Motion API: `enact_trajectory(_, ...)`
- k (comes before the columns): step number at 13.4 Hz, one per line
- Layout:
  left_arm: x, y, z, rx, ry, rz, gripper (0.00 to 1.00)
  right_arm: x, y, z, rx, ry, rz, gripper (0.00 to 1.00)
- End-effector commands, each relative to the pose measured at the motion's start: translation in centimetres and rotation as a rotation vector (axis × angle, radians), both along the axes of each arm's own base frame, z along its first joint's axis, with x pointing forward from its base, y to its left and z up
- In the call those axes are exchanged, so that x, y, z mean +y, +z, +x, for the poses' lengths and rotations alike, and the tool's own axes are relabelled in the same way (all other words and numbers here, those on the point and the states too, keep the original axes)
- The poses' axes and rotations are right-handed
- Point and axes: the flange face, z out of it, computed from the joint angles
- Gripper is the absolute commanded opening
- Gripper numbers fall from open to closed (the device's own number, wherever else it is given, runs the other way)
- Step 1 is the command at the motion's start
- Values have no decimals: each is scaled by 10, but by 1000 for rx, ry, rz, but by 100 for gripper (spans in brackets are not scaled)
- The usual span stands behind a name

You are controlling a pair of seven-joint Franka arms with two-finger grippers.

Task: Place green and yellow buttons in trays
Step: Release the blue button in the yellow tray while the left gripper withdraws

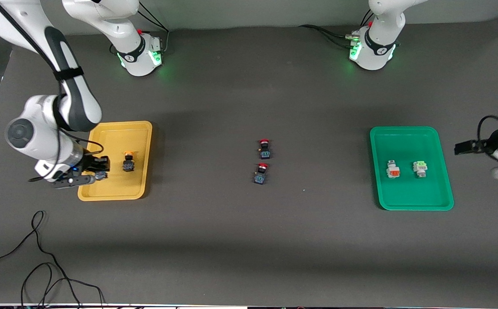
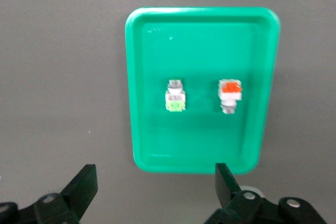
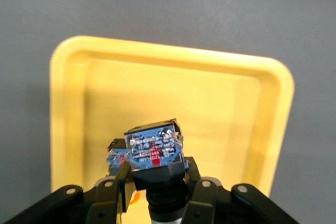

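Observation:
The black-bodied button, now held just above the yellow tray, will go down in the yellow tray [image 1: 109,167] [image 3: 181,166], close beside the yellow-capped button, as I set it there with my right gripper.
My right gripper [image 3: 156,174] is shut on a black-bodied button [image 3: 153,150] with a blue label, held just above the yellow tray [image 3: 173,56]; its cap is hidden. In the front view this gripper [image 1: 98,174] is over the yellow tray [image 1: 116,193], beside a yellow-capped button [image 1: 128,162] lying in it. The green tray [image 1: 412,201] holds two pale buttons, one with an orange-red face [image 1: 393,169] and one with a green face [image 1: 420,168]. My left gripper [image 2: 156,174] is open and empty, above the table just off the green tray [image 2: 199,17], toward the left arm's end.
Two black-bodied buttons with red caps [image 1: 265,149] [image 1: 261,174] lie on the dark table midway between the trays. Loose black cables [image 1: 38,266] lie near the front edge at the right arm's end.

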Motion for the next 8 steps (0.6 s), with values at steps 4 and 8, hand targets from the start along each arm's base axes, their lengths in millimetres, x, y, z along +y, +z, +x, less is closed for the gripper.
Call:
enact_trajectory(4,-49,90,-19,-19,-26,-51,100,-17,-52,-6,-8,-4,-6,0)
enact_trajectory(8,-111,112,-29,-45,-36,-24,100,-28,-75,-17,46,-129,-9,0)
